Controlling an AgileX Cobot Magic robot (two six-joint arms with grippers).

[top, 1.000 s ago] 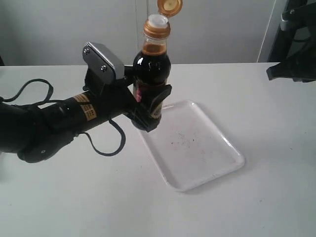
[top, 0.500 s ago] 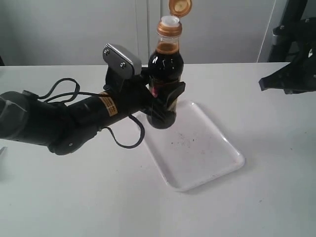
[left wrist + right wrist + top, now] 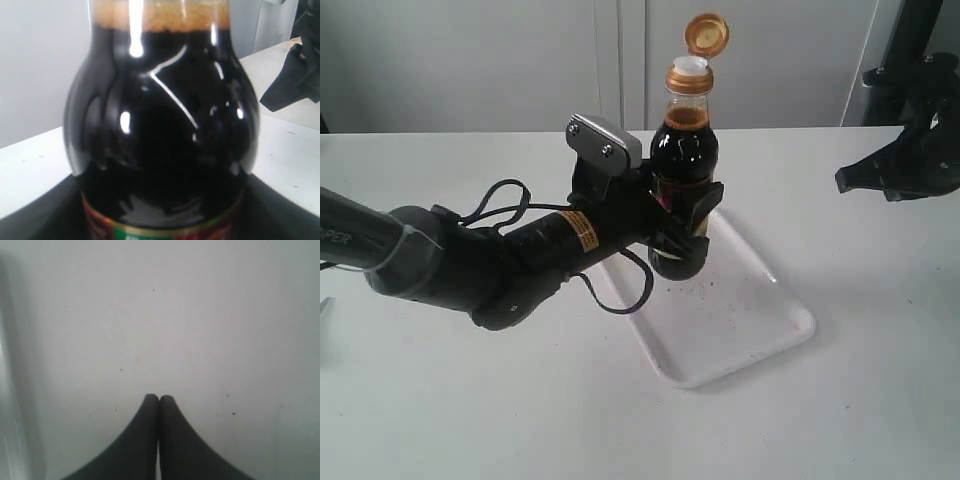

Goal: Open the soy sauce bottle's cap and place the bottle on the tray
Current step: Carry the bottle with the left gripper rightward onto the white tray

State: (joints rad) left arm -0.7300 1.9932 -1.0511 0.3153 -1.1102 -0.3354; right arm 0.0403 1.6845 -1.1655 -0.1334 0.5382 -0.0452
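Observation:
Next, my left gripper sets the soy sauce bottle upright and lets it go on the far half of the white tray (image 3: 688,282).
The soy sauce bottle (image 3: 684,150) stands upright in the air over the far left corner of the white tray (image 3: 760,320). Its orange-brown cap (image 3: 706,33) is flipped open on its hinge, and the white spout (image 3: 689,65) shows beneath. My left gripper (image 3: 682,225) is shut on the bottle's labelled lower body. In the left wrist view the dark bottle (image 3: 160,130) fills the frame, with the label's edge (image 3: 150,231) between the black fingers. My right gripper (image 3: 850,180) hangs at the far right, away from the bottle, fingers (image 3: 159,405) pressed together over bare table.
The white table (image 3: 470,400) spreads around the tray, which carries a few dark specks (image 3: 705,287). The left arm's cable (image 3: 620,295) loops down beside the tray's left edge. A grey wall stands behind the table.
My left arm has carried the bottle to the right, from left of the tray to above its far left corner. The right gripper has drawn in a little from the right edge.

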